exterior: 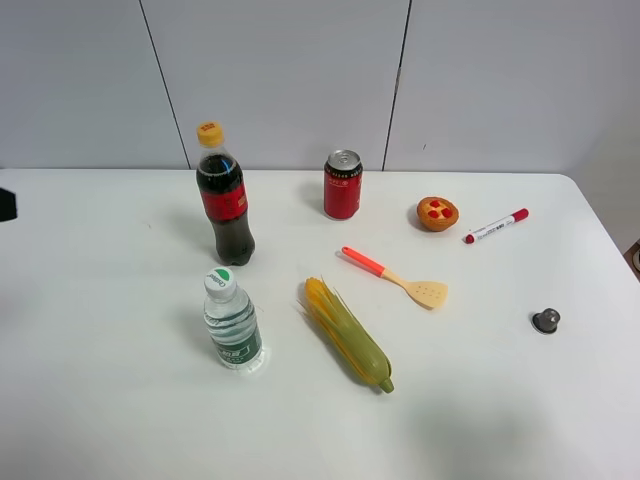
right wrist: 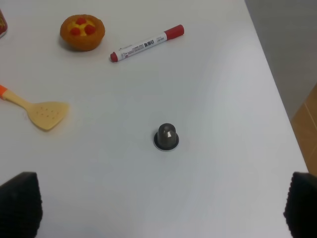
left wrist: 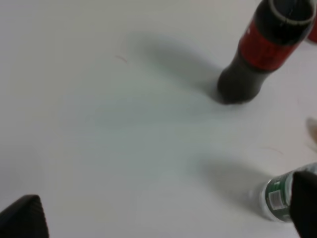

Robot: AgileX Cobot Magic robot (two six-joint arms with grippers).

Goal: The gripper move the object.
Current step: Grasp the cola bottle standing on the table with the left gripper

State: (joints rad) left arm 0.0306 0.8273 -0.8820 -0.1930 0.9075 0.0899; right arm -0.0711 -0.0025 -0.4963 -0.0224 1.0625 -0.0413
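Observation:
Next, I move my left gripper to the tall cola bottle and close it on the bottle's yellow cap (exterior: 212,147).
The tall cola bottle (exterior: 224,195), with dark liquid, a red label and a yellow cap, stands upright at the back left of the white table (exterior: 120,400). Its lower half also shows in the left wrist view (left wrist: 257,54). My left gripper (left wrist: 163,213) is open and empty, with its dark fingertips (left wrist: 22,218) wide apart, well short of the bottle. My right gripper (right wrist: 161,208) is open and empty over the right side of the table. Neither gripper shows in the exterior high view, apart from a black bit at the left edge (exterior: 6,205).
A clear water bottle (exterior: 231,320) stands in front of the cola bottle. A red can (exterior: 342,185), a corn cob (exterior: 347,332), an orange-handled spatula (exterior: 395,277), a small tart (exterior: 437,213), a red marker (exterior: 496,226) and a small dark capsule (exterior: 546,320) lie around.

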